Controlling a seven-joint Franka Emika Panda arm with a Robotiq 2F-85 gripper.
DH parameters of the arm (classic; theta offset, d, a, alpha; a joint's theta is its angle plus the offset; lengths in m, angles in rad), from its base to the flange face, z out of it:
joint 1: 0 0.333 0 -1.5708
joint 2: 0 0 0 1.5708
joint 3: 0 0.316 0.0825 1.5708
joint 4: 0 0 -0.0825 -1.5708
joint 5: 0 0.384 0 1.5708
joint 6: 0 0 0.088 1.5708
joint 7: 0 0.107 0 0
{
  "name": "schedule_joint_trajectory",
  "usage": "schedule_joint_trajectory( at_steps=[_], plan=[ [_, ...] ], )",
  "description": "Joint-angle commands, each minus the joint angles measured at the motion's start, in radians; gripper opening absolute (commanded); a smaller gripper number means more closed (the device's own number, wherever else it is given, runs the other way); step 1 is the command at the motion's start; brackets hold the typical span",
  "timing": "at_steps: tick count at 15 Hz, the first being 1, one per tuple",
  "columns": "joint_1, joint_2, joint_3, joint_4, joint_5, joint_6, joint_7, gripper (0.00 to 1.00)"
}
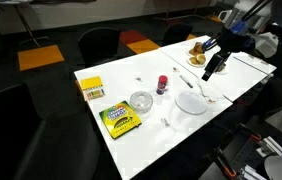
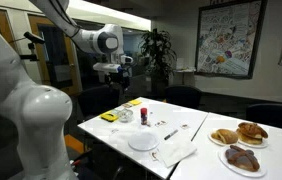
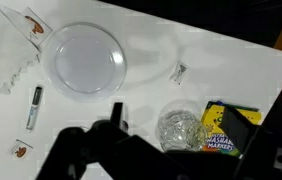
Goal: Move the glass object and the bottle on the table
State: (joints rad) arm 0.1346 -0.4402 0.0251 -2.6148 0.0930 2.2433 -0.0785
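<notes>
My gripper is to go next to the clear glass dish and close on the dish's rim (image 1: 133, 103) (image 3: 203, 127) beside the green-yellow marker box.
The clear glass dish (image 1: 141, 101) lies on the white table (image 1: 156, 130), between the crayon boxes and the white plate. It also shows in the other exterior view (image 2: 127, 115) and in the wrist view (image 3: 181, 130). The tiny bottle with a red top (image 1: 162, 84) stands upright just beyond the dish in both exterior views (image 2: 144, 116). It does not show in the wrist view. My gripper (image 1: 213, 62) hangs high above the table in both exterior views (image 2: 121, 68). In the wrist view the gripper (image 3: 176, 120) is open and empty, and the dish shows far below between its fingers.
A white plate (image 1: 191, 101) lies near the dish. A green-yellow marker box (image 3: 224, 130) and a yellow box (image 1: 91, 88) lie at one end. A napkin (image 3: 1, 50), a marker pen (image 3: 34, 105) and plates of pastries (image 2: 239, 135) are also on the table. Chairs stand around it.
</notes>
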Motion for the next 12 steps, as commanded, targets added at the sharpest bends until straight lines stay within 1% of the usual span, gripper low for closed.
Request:
schedule_joint_trajectory(
  at_steps=[1,8,9,12],
  plan=[
    [-0.008,0.0,0.008,0.001,0.004,-0.002,-0.003,1.0],
    [-0.008,0.0,0.008,0.001,0.004,-0.002,-0.003,1.0],
    [-0.007,0.013,0.006,0.002,0.015,0.011,0.005,1.0],
    [-0.002,0.084,0.019,-0.003,0.033,0.114,0.047,1.0]
  ],
)
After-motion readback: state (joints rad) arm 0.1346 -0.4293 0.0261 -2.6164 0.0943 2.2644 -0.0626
